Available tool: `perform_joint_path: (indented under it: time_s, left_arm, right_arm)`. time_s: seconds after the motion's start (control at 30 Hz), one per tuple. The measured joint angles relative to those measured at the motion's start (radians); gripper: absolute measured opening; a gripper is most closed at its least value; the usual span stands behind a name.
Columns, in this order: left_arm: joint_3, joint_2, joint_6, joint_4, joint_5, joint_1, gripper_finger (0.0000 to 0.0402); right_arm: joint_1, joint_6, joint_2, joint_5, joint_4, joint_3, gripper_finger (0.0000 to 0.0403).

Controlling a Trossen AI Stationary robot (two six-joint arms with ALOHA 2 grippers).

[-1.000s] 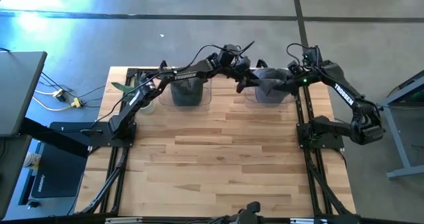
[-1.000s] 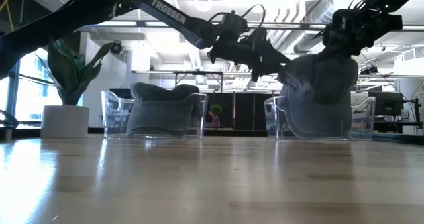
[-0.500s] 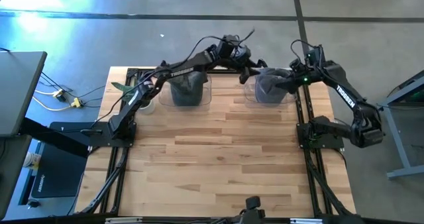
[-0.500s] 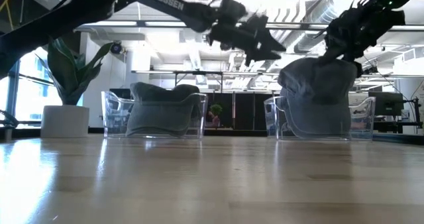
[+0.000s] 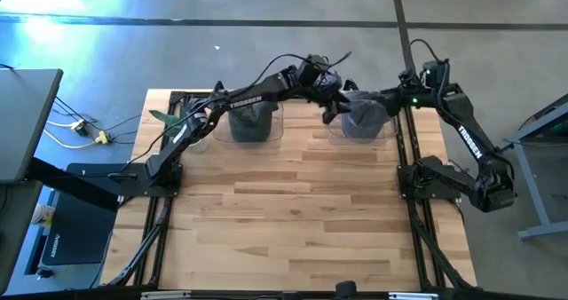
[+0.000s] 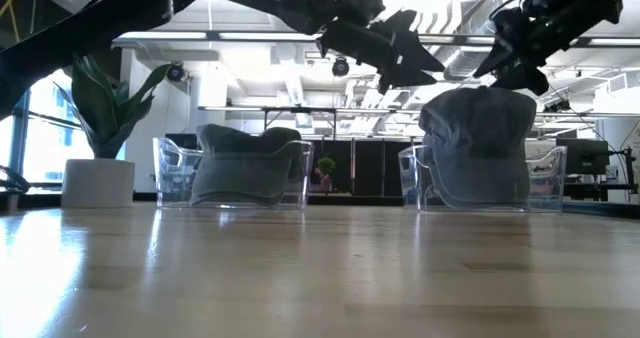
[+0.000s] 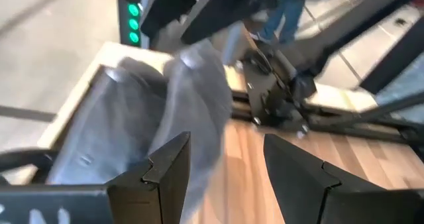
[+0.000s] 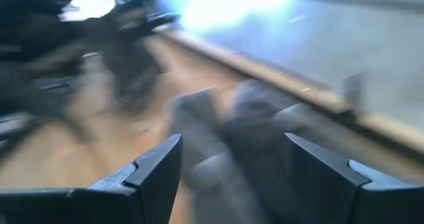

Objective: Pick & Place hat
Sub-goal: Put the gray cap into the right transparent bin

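The grey hat's top stands high above the rim of the clear bin, so the robot's right gripper will grab the hat top's upper side point(image 6: 523, 104) and settle the hat deeper.
A grey hat point(image 6: 480, 148) stands in the right clear bin point(image 6: 553, 178) at the table's far edge, its crown rising above the bin's rim; from above the hat point(image 5: 362, 115) fills that bin. My left gripper point(image 6: 412, 63) hovers open up and to the left of the crown, clear of it; its wrist view looks down on the hat point(image 7: 179, 98). My right gripper point(image 6: 512, 66) is open just above the crown's right side, apart from it; the hat point(image 8: 245, 138) is a blur ahead of its fingers. In the high view, the left gripper point(image 5: 330, 98) and right gripper point(image 5: 389, 98) flank the hat.
A second grey hat point(image 6: 240, 163) sits in the left clear bin point(image 6: 170, 173) at the far edge. A potted plant point(image 6: 98, 183) stands at the far left corner. The bare wood tabletop point(image 5: 293, 211) spreads toward the near edge. Cables lie on the floor beyond the table's left side.
Both grippers were on the hat's crown a second ago. The left gripper has come off it and risen. The right gripper has lifted off the crown and drawn back toward the table's right edge. The hat has stayed in the right bin.
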Motion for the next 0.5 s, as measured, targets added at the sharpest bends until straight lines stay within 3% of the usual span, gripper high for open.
perform_joint_path:
  time_s: [0.17, 0.23, 0.33, 0.5]
  left_arm:
    - [0.000, 0.000, 0.013, -0.075, 0.008, -0.026, 0.0185]
    - [0.000, 0.000, -0.014, -0.076, 0.044, -0.031, 0.0185]
    - [0.000, 0.001, -0.053, -0.065, 0.076, -0.031, 0.0185]
    - [-0.003, 0.053, -0.058, -0.051, -0.021, -0.043, 0.0185]
  right_arm:
    - [0.002, 0.006, -0.043, -0.274, -0.162, 0.001, 0.0251]
    - [0.016, 0.001, -0.057, -0.302, -0.243, 0.001, 0.0246]
    - [0.056, -0.049, -0.066, -0.222, -0.343, 0.001, 0.0225]
    - [0.129, -0.049, -0.063, 0.093, -0.360, 0.001, 0.0170]
